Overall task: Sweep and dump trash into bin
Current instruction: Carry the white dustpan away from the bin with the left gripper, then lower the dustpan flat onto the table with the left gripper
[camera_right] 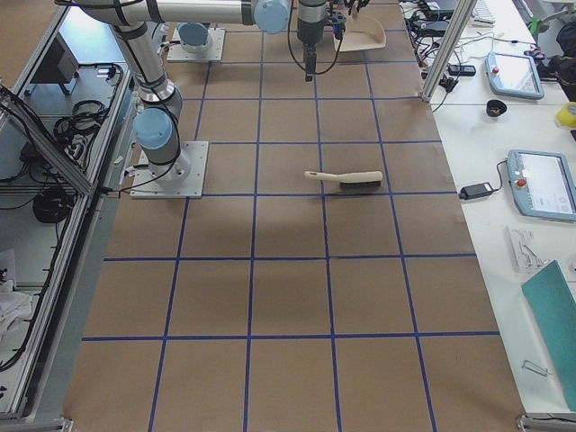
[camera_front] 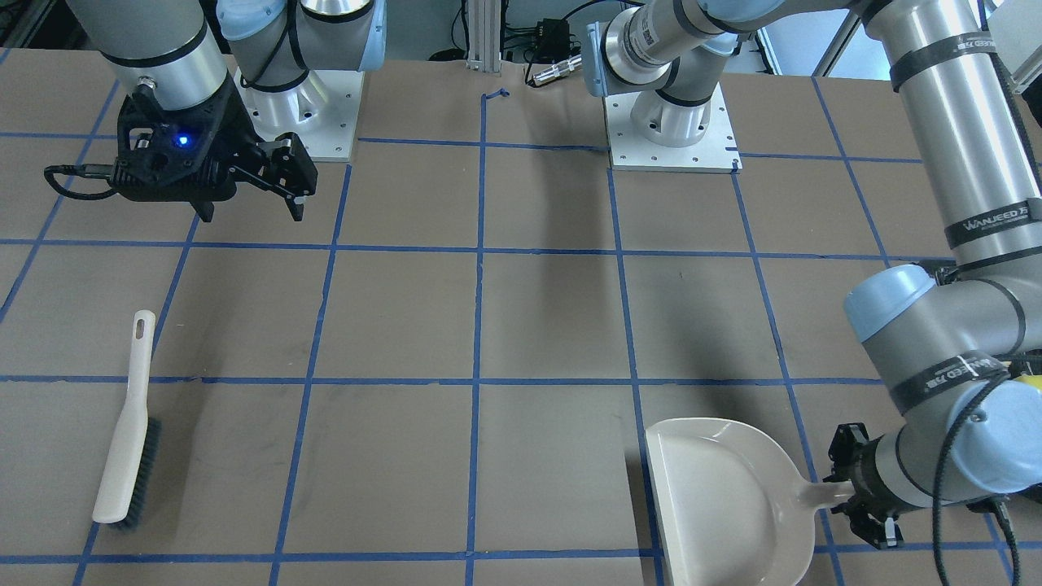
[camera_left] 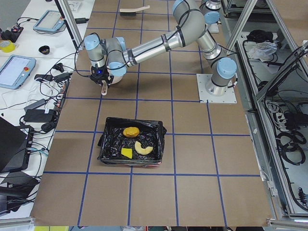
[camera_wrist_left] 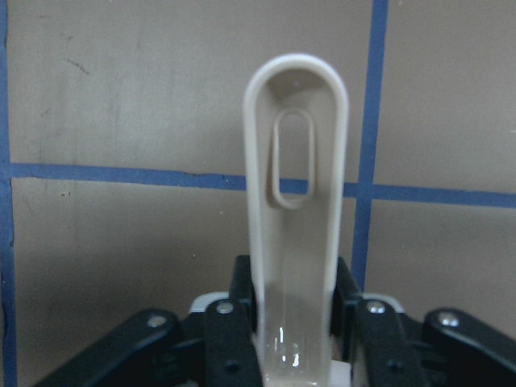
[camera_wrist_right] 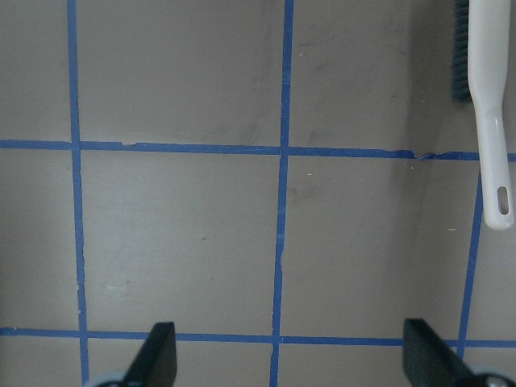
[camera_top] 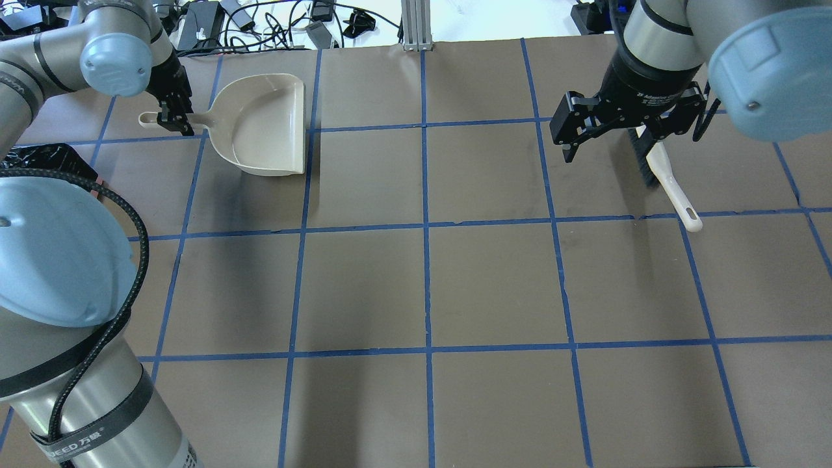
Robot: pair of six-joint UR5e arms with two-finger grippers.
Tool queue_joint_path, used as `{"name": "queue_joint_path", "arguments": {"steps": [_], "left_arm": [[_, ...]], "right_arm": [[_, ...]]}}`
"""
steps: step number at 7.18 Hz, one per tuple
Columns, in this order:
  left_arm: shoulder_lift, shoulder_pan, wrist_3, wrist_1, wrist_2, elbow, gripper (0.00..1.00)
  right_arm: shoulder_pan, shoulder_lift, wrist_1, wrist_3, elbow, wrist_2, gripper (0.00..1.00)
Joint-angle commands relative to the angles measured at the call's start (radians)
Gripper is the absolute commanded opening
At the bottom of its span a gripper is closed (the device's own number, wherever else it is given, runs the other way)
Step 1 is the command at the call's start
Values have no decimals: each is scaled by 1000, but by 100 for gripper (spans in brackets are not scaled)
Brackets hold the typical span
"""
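Next, the left gripper releases the beige dustpan, which sits low at the table now, on the table, over the blue tape line (camera_front: 689,463) along its front edge.
The bin (camera_left: 107,144), a tub lined with a black bag, holds the trash: a golden-brown lump (camera_left: 131,131), a tan croissant-like piece (camera_left: 143,149) and a yellow scrap (camera_left: 126,153). A corner of the bin's bag shows in the overhead view (camera_top: 39,159). My left gripper (camera_top: 174,117) (camera_front: 864,498) is shut on the handle (camera_wrist_left: 297,201) of the beige dustpan (camera_top: 266,127) (camera_front: 724,496), which looks empty and sits low at the table. My right gripper (camera_top: 627,133) (camera_front: 252,213) (camera_wrist_right: 292,363) is open and empty, above the table beside the brush.
A white-handled brush (camera_top: 673,188) (camera_front: 126,439) (camera_wrist_right: 489,121) (camera_right: 346,180) lies flat on the table under and beside my right gripper. Blue tape lines grid the brown tabletop. Cables and tablets lie beyond the far table edge (camera_top: 292,26).
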Motion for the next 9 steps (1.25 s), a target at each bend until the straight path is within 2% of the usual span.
{"name": "queue_joint_path", "arguments": {"steps": [1, 4, 5, 9], "left_arm": [[19, -15, 50, -16, 7, -73, 0], [57, -16, 61, -4, 46, -150, 0], [67, -16, 50, -1, 103, -163, 0], [67, -41, 4, 22, 123, -151, 0]], "right_arm": [[0, -1, 0, -1, 0, 0, 100], [0, -1, -2, 1, 0, 0, 100], [0, 1, -2, 1, 0, 2, 100], [0, 1, -14, -1, -1, 0, 100]]}}
